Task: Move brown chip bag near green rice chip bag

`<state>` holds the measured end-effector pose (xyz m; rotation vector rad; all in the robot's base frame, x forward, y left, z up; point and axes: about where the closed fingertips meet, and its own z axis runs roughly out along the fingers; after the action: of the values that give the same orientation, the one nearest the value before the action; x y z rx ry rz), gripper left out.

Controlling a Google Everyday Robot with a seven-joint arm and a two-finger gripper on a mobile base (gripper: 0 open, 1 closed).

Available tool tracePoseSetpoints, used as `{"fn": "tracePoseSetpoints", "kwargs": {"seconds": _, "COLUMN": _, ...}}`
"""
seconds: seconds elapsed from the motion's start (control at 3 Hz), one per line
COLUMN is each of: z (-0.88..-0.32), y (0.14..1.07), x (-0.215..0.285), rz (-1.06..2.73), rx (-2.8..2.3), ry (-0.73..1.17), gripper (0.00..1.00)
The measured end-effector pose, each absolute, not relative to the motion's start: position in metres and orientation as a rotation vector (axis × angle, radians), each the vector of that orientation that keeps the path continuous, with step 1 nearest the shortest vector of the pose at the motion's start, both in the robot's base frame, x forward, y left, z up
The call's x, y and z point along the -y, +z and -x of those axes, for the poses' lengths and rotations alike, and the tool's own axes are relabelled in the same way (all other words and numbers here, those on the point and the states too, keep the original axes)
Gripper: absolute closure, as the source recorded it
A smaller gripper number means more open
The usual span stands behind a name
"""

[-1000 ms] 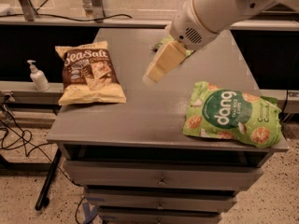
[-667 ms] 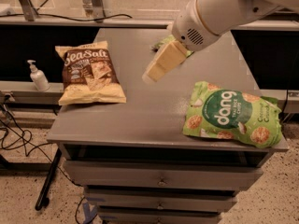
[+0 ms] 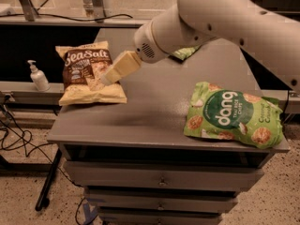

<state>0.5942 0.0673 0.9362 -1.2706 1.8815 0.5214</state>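
Note:
The robot's gripper should close on the side edge [image 3: 110,67] of the brown chip bag, above its middle, on the side that faces the green rice chip bag.
The brown chip bag [image 3: 89,73], dark brown with white "Sea Salt" lettering and pale yellow edges, lies flat at the left end of the grey cabinet top [image 3: 150,111]. The green rice chip bag [image 3: 233,114], bright green with a "dang" circle, lies at the right front corner. My gripper [image 3: 104,80] reaches in from the upper right on a white arm, its pale yellow tip over the brown bag's right side, well above its surface.
A smaller green bag [image 3: 187,53] peeks out behind the arm at the back of the top. A white pump bottle [image 3: 38,77] stands on a ledge left of the cabinet. Drawers [image 3: 159,178] are below, cables lie on the floor at left.
The arm has swung left and down; the gripper went from mid-table to the brown bag's right side. Both bags lie where they were.

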Motion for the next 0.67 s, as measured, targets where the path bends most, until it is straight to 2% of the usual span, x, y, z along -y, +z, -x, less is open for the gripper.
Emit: {"fn": "tracePoseSetpoints", "kwargs": {"seconds": 0.67, "z": -0.635, "y": 0.894, "x": -0.138, "rz": 1.207, "rx": -1.914, "ry": 0.598, "gripper": 0.0}}
